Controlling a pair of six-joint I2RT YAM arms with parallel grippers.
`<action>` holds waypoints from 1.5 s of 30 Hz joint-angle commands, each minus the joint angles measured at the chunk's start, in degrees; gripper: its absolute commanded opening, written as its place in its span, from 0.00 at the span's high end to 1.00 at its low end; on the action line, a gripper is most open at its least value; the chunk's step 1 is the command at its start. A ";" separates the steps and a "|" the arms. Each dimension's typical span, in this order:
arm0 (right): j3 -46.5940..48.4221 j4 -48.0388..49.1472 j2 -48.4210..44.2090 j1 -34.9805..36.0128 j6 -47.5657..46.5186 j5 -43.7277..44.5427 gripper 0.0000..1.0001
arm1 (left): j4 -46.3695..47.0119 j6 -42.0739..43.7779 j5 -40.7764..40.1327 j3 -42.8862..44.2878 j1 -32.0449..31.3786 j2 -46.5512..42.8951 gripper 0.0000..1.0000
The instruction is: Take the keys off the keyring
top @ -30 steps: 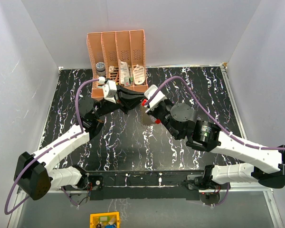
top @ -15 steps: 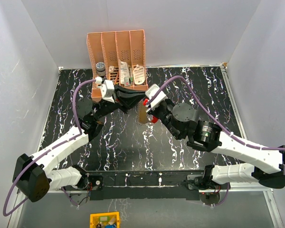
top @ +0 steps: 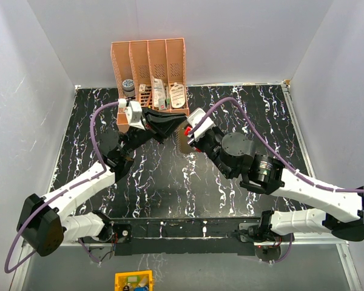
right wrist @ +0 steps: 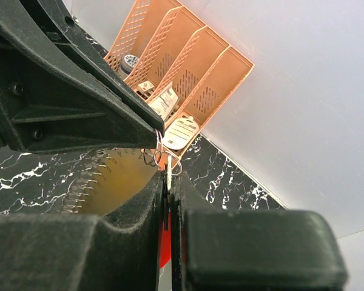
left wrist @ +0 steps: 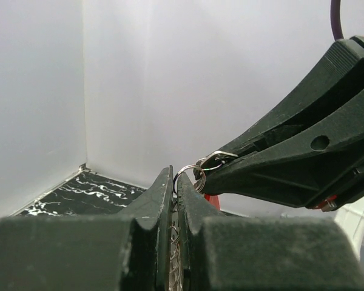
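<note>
I will open my left gripper, which pinches the keyring's edge away from the key, and take the part of the keyring (left wrist: 202,174) close to the key before pulling them apart.
Both grippers meet in mid-air above the table's back middle. My left gripper (top: 172,128) (left wrist: 175,177) is shut on a thin wire keyring (left wrist: 186,172) (right wrist: 159,147) that pokes out between its fingertips. My right gripper (top: 187,131) (right wrist: 168,177) is shut on a small silvery metal clasp, right against the ring, with a bright red part (right wrist: 164,242) (left wrist: 212,202) (top: 186,130) hanging below. A flat tan piece with small metal teeth (top: 182,141) (right wrist: 112,182) hangs below the two grippers. How the ring and clasp join is hidden by the fingers.
An orange four-slot organiser (top: 148,63) (right wrist: 188,73) stands at the back wall, just behind the grippers. It holds a pale oval tag with dark print (top: 177,93) (right wrist: 181,131) and other small items. White walls close the sides.
My left gripper, still joined to the right one at the ring, has shifted a little, while the right one has hardly moved. The tan piece swung below them.
</note>
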 commanded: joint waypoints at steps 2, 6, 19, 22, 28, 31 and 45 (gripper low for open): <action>-0.50 2.60 -2.21 0.31 1.43 -0.56 1.00 | 8.38 -8.06 -11.46 -0.87 0.69 1.18 1.00; -0.64 2.96 -2.02 0.27 1.47 -0.65 1.00 | 8.55 -13.93 -12.44 -0.12 0.71 2.53 1.00; 0.57 2.80 -1.41 0.31 1.06 -0.91 1.00 | -6.56 -11.24 -11.33 2.74 0.70 0.75 0.76; 1.32 2.40 -0.89 0.31 0.95 -1.07 1.00 | -10.66 -5.04 -10.84 4.00 0.72 -1.30 0.57; 1.49 2.77 -0.61 0.31 0.73 -1.08 1.00 | -15.95 6.95 -5.66 4.44 0.72 -3.86 0.47; 1.73 2.63 -0.04 0.31 0.69 -1.15 1.00 | -15.45 11.46 -0.47 3.64 0.72 -4.02 0.53; 1.71 2.43 -0.43 0.31 1.03 -1.43 1.00 | -7.42 16.65 6.31 0.01 0.72 -4.29 0.63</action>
